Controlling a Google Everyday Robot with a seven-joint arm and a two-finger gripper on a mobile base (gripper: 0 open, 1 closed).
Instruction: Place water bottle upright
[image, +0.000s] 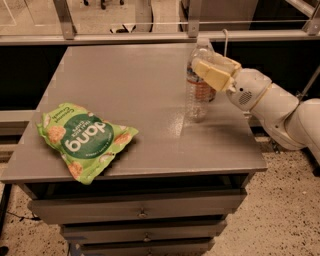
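Note:
My gripper needs to let go of the water bottle upright on the grey table (198, 127) between the green snack bag and my arm.
The water bottle (196, 104) is a clear ribbed plastic bottle. It stands upright at the right side of the grey table (125, 75), with its base at or just above the surface. My gripper (209, 69) reaches in from the right and is shut on the bottle's upper part, its cream-coloured fingers (214, 77) on either side near the neck. The cap shows above the fingers. An orange-red label (210, 93) shows around the bottle's middle.
A green snack bag (82, 140) lies flat at the table's front left. A rail with metal posts (192, 20) runs along the back edge. The table's right edge is close beside the bottle. Drawers (142, 212) sit under the tabletop.

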